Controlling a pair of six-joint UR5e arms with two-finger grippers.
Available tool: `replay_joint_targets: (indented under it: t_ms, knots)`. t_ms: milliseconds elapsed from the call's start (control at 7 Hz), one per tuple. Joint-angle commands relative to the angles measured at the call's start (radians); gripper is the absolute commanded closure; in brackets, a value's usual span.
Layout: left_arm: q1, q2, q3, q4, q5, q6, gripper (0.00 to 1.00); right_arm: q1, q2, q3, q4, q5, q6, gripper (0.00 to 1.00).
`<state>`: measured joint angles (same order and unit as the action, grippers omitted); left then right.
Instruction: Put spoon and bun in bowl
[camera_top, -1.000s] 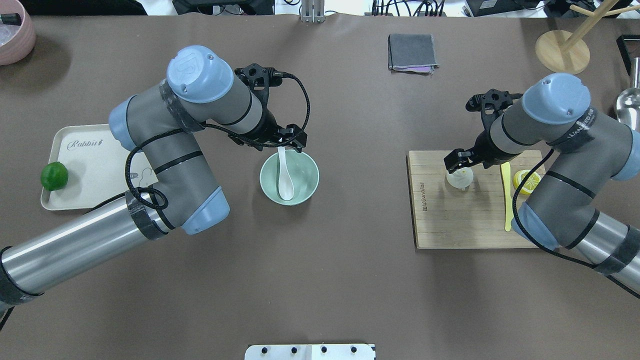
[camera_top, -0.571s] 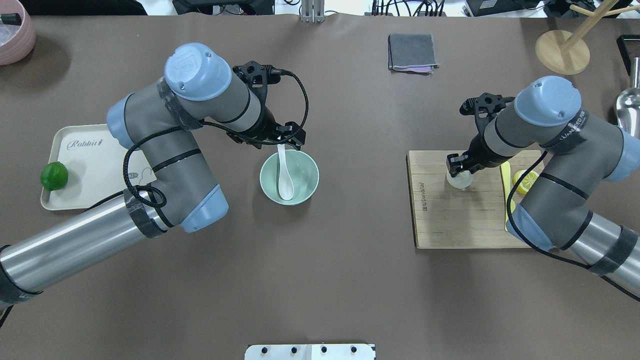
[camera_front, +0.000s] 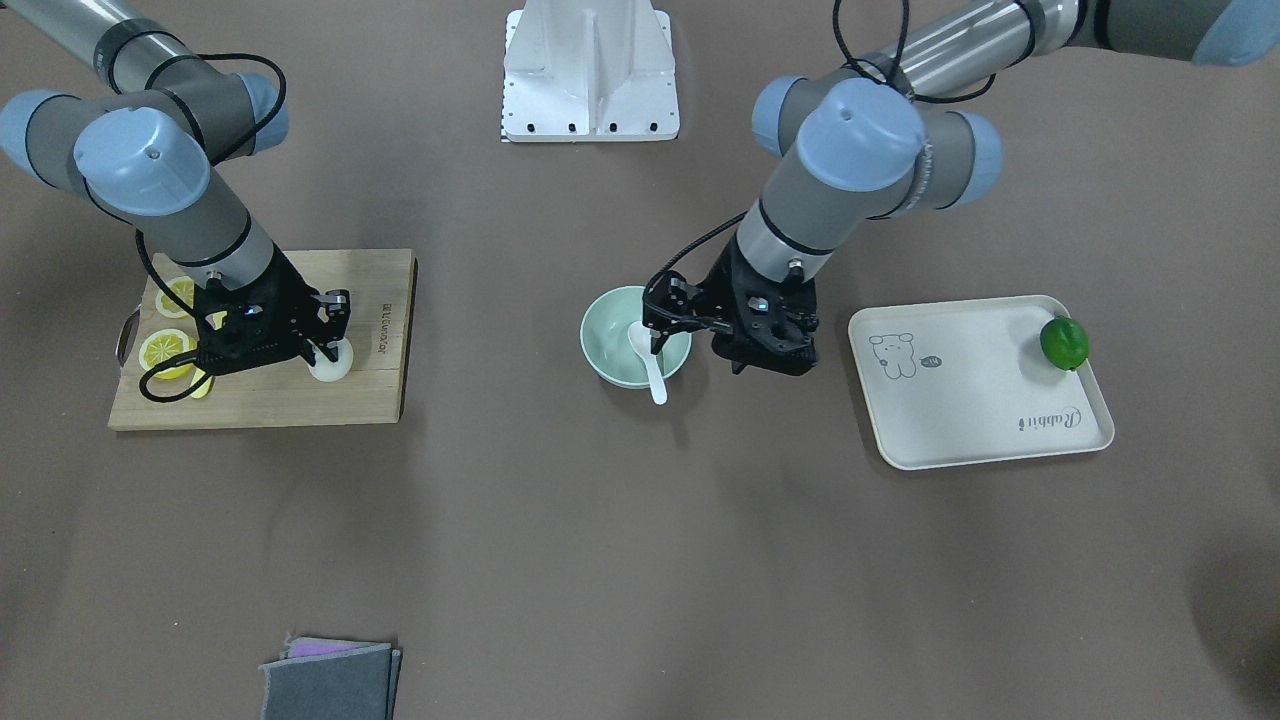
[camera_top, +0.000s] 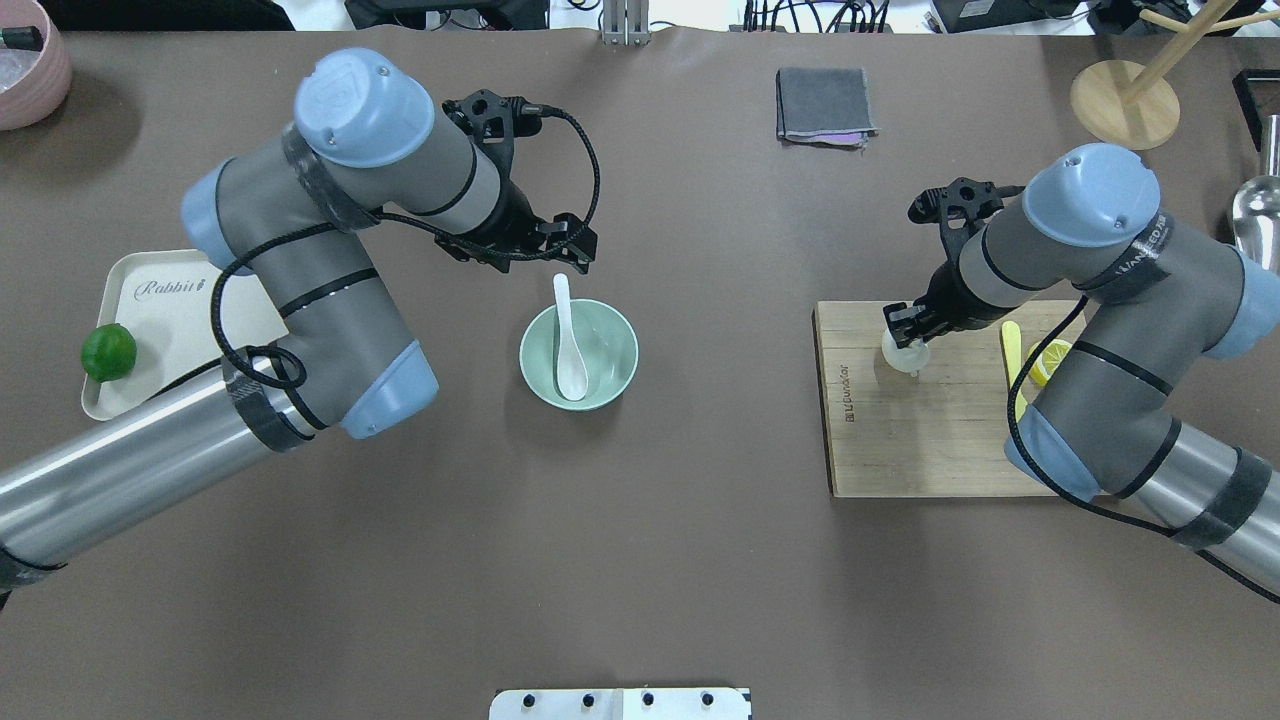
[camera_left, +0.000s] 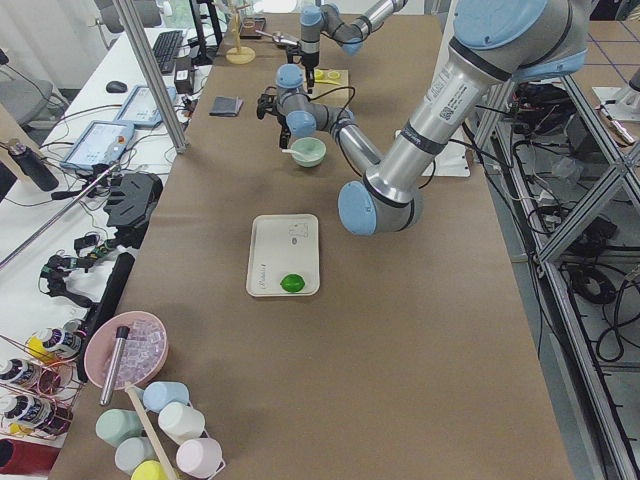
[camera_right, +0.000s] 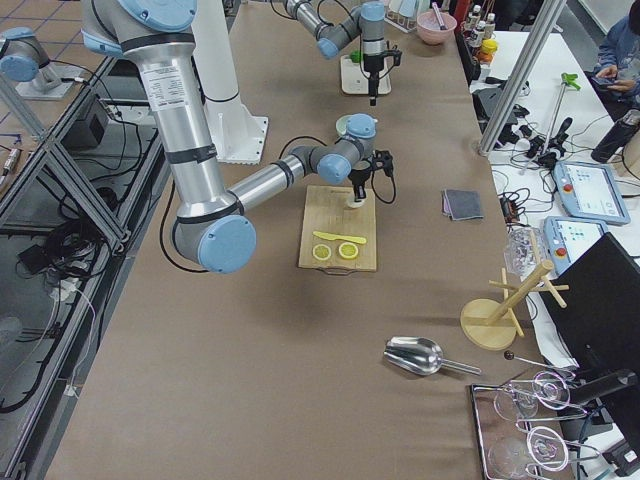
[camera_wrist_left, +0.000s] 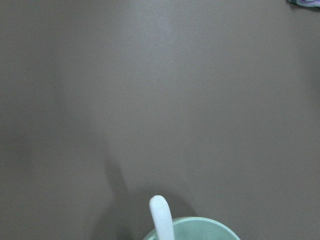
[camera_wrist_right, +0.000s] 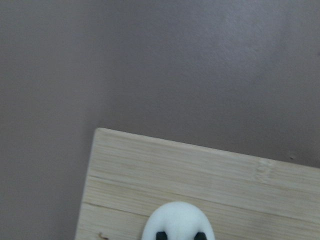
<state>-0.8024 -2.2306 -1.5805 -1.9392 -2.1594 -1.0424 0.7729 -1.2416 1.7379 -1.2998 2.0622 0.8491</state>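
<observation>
My right gripper is going to release the white bun in the mint-green bowl, on the head of the white spoon (camera_front: 642, 329). The bun is now over the cutting board.
The white spoon (camera_top: 570, 350) lies in the mint-green bowl (camera_top: 620, 375), its handle leaning over the far rim; both also show in the front view, spoon (camera_front: 647, 355) and bowl (camera_front: 600, 350). My left gripper (camera_top: 525, 255) is open and empty, just beyond the bowl and clear of the handle (camera_wrist_left: 161, 215). My right gripper (camera_top: 903, 335) is shut on the white bun (camera_top: 903, 358) over the far left part of the cutting board (camera_top: 920, 440). The right wrist view shows both black fingertips (camera_wrist_right: 161, 235) pressed on the bun (camera_wrist_right: 177, 220). I cannot tell whether the bun touches the board.
Lemon slices (camera_top: 1050, 360) and a yellow knife (camera_top: 1012, 345) lie on the board behind the right arm. A beige tray (camera_top: 170, 300) with a lime (camera_top: 108, 352) is at the left. A folded grey cloth (camera_top: 825, 103), a wooden stand (camera_top: 1125, 100) and a metal scoop (camera_top: 1260, 215) sit far back.
My left gripper has drawn back from the spoon handle, away and to the left; the spoon stays in the bowl. My right gripper has closed on the bun and shifted it slightly left.
</observation>
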Motion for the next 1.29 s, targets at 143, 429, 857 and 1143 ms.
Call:
replay_joint_targets:
  t_ms: [143,429,857,1143]
  knots:
    - [-0.286,0.242,-0.137,0.006,-0.296,0.251,0.02,-0.085,0.192,-0.024,-0.003,-0.070,0.219,1.00]
    - [-0.369,0.362,-0.150,0.006,-0.329,0.448,0.02,-0.183,0.383,-0.148,-0.003,-0.179,0.389,1.00]
    - [-0.386,0.382,-0.151,0.008,-0.329,0.482,0.02,-0.242,0.516,-0.233,-0.003,-0.243,0.470,1.00]
    - [-0.388,0.394,-0.156,0.008,-0.326,0.481,0.02,-0.285,0.550,-0.279,0.008,-0.298,0.496,0.26]
